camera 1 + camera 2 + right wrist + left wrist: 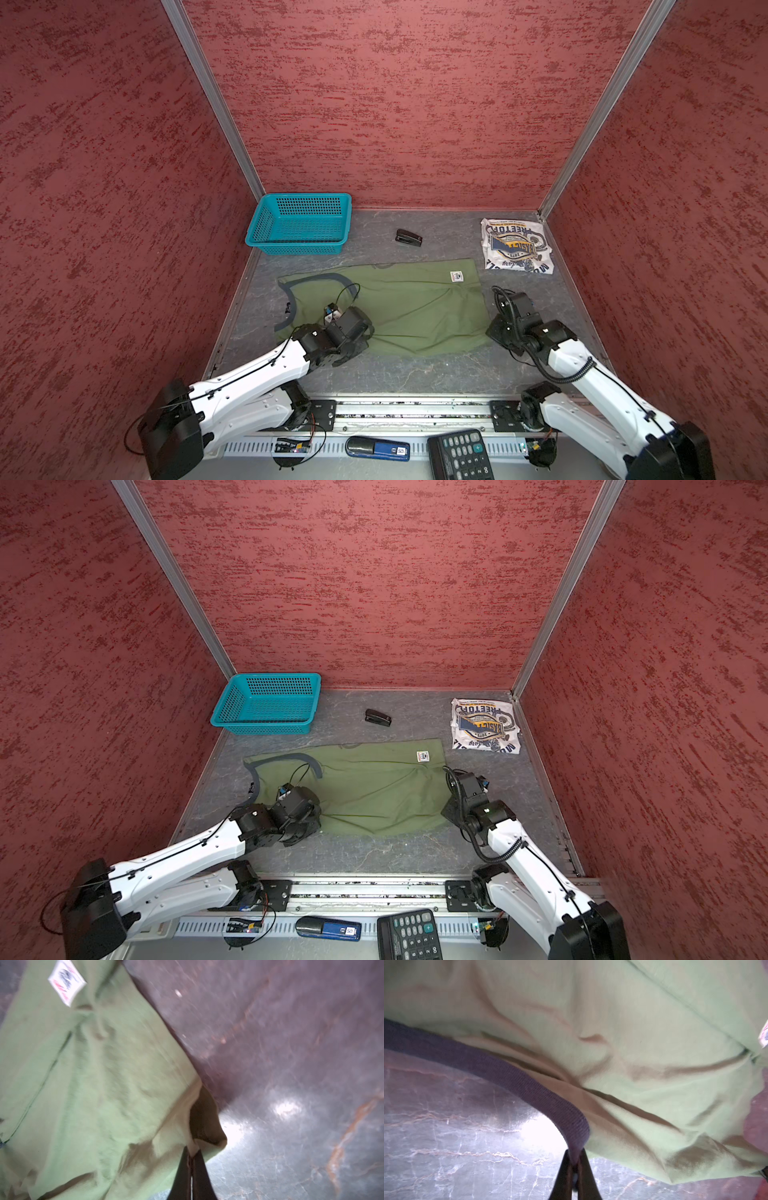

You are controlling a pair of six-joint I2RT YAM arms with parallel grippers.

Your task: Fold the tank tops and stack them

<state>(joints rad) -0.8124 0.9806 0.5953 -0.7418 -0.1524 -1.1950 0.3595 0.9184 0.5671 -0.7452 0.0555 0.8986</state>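
Note:
The robot's left gripper should release the dark ribbed trim on the olive cloth (362,293) beside the inner end of the far curved trim.
An olive green tank top (399,307) (365,787) lies spread flat across the middle of the table, with its dark-trimmed armhole (291,291) to the left. In the left wrist view my left gripper (574,1157) is shut on the dark ribbed trim (529,1093) at the near left edge, and the cloth is pinched up off the table. My right gripper (192,1153) is shut on the near right hem corner (207,1126), which is lifted slightly. In both top views the wrists hide the fingertips. A folded white tank top (517,246) (485,726) with a blue-and-yellow print lies at the back right.
A teal mesh basket (299,224) stands at the back left, with a small black stapler (408,237) to its right. A calculator (459,455) and a blue object (376,449) lie on the front rail. Red walls close in the table on three sides.

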